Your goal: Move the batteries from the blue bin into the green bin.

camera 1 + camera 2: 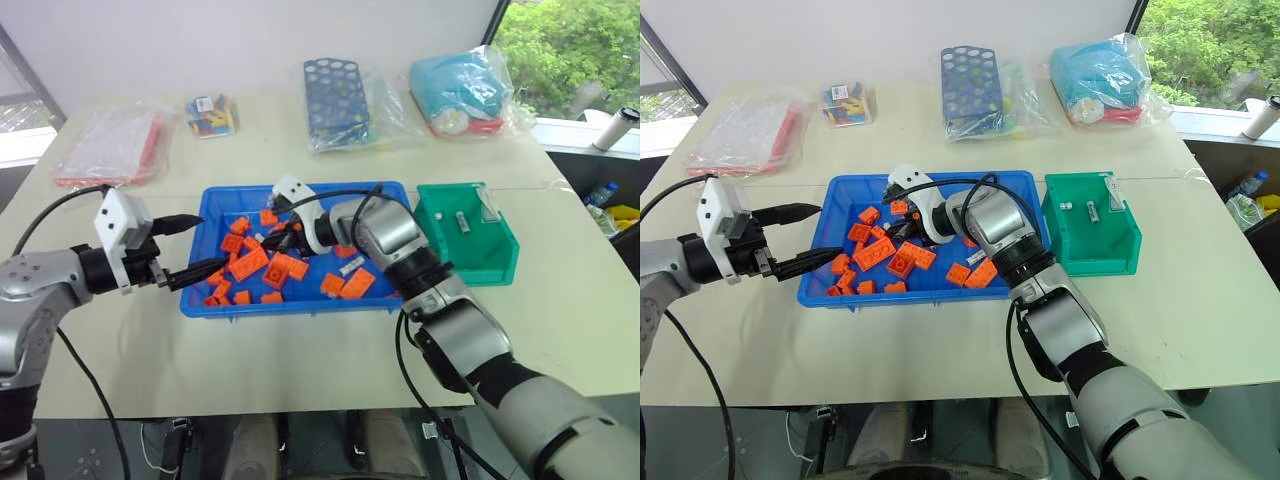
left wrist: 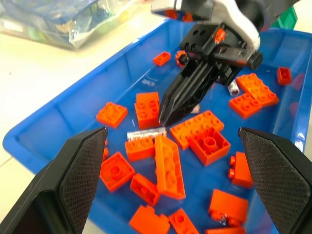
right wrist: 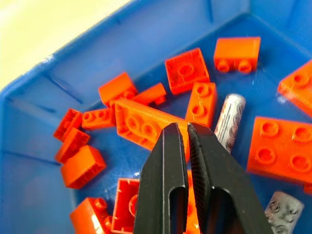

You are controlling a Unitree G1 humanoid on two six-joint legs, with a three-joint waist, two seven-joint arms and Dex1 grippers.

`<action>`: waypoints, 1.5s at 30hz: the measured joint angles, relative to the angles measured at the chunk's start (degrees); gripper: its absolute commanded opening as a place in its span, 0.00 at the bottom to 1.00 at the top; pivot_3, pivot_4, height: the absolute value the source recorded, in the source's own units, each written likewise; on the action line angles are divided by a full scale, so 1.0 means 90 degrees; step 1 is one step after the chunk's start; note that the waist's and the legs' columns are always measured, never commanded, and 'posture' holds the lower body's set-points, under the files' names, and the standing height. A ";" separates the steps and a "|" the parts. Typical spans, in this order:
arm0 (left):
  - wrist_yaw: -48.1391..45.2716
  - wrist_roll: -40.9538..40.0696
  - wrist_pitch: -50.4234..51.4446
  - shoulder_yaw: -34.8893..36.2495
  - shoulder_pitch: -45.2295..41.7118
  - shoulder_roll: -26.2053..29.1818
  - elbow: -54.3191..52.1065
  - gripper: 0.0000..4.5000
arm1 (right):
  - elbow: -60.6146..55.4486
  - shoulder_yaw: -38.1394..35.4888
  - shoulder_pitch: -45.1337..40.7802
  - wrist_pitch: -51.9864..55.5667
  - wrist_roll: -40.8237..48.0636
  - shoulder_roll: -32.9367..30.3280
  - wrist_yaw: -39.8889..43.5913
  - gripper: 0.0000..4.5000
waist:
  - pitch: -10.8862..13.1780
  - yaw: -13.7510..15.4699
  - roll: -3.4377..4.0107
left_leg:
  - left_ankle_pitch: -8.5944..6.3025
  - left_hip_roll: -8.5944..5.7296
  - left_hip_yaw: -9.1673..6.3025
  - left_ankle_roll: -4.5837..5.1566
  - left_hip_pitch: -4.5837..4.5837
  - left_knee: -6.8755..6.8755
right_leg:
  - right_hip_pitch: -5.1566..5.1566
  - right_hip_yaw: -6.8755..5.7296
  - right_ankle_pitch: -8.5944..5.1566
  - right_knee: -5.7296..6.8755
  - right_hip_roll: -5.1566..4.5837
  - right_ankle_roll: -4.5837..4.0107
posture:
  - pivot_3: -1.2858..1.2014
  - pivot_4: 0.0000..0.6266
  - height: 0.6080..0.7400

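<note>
I will open my right gripper, shift over and close it around the battery's sides [image 3: 229, 122], because it is shut above the long orange block and the battery is outside its fingers.
The blue bin [image 1: 215, 200] holds many orange blocks and a few batteries. One battery [image 3: 230, 122] lies just beside my right gripper [image 3: 187, 127], which points down into the bin. It is shut, with nothing visible between its fingers. From the right wrist view that battery [image 2: 146, 134] rests on the bin floor to the side of the shut tips, which are above the long orange block. Another battery [image 2: 233, 88] lies farther in. My left gripper [image 1: 198, 248] hovers open at the bin's left edge, holding nothing. The green bin [image 1: 497, 250] stands against the blue bin's right side with batteries [image 1: 462, 222] inside.
Along the table's far side lie a bag of red items [image 1: 110, 145], a small bag of coloured pieces [image 1: 212, 115], a bagged blue perforated rack [image 1: 338, 100] and a teal bagged bundle [image 1: 465, 95]. The table edge runs well in front of the blue bin.
</note>
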 measured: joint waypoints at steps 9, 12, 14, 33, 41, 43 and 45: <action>0.0054 0.0002 -0.0004 0.0001 0.0001 0.0000 0.0039 1.00 | 0.0635 -0.0005 -0.0019 -0.0508 -0.0236 0.0066 -0.0053 0.06 | 0.0000 -0.0112 0.0000 | 0.0000 0.0001 -0.0002 0.0000 0.0000 -0.0002 | 0.0001 0.0000 0.0000 0.0000 0.0001 0.0001 | 0.52 0.24 0.98; 0.0071 0.0001 -0.0004 0.0001 0.0002 0.0000 0.0037 1.00 | 0.0875 -0.0043 -0.0085 -0.0661 -0.0279 0.0082 -0.0106 0.06 | 0.0000 -0.0114 0.0000 | 0.0000 0.0001 -0.0002 0.0000 0.0000 -0.0002 | 0.0000 0.0000 0.0000 0.0000 0.0001 0.0001 | 0.52 0.24 0.98; 0.0079 0.0002 -0.0004 0.0001 0.0003 0.0000 0.0037 1.00 | 0.1039 -0.0069 -0.0163 -0.0764 -0.0327 0.0116 -0.0157 0.06 | 0.0000 -0.0114 0.0000 | 0.0000 0.0001 -0.0002 0.0000 0.0000 -0.0002 | 0.0000 0.0000 0.0000 0.0000 0.0001 0.0001 | 0.52 0.24 0.98; 0.0158 0.0032 -0.0033 -0.0001 -0.0007 -0.0002 0.0040 1.00 | 0.1067 0.0057 -0.0222 -0.1090 -0.0693 0.0319 -0.0159 0.57 | 0.0001 -0.0113 0.0001 | 0.0000 0.0002 -0.0004 0.0000 -0.0001 -0.0002 | 0.0000 0.0000 0.0000 0.0000 -0.0002 0.0001 | 0.52 0.24 0.98; 0.0187 0.0037 -0.0037 0.0000 -0.0007 -0.0002 0.0039 1.00 | 0.1344 0.0225 -0.0140 -0.1718 -0.1073 0.0369 -0.0168 0.39 | 0.0000 -0.0115 0.0001 | 0.0000 0.0002 -0.0003 -0.0001 0.0000 -0.0002 | 0.0000 0.0000 0.0000 0.0000 -0.0001 0.0001 | 0.52 0.24 0.98; 0.0189 0.0037 -0.0037 0.0000 -0.0007 -0.0002 0.0039 1.00 | 0.1352 0.0236 -0.0138 -0.1757 -0.1119 0.0395 -0.0146 0.19 | 0.0000 -0.0115 0.0001 | 0.0000 0.0002 -0.0003 -0.0001 0.0000 -0.0002 | 0.0001 0.0000 0.0000 0.0000 -0.0001 0.0001 | 0.52 0.24 0.98; 0.0191 0.0037 -0.0038 0.0000 -0.0008 -0.0002 0.0039 1.00 | 0.1349 0.0245 -0.0138 -0.1810 -0.1160 0.0421 -0.0125 0.02 | 0.0000 -0.0115 0.0001 | 0.0001 0.0002 -0.0003 -0.0001 0.0000 -0.0002 | 0.0001 0.0000 0.0001 0.0000 -0.0001 0.0001 | 0.52 0.24 0.98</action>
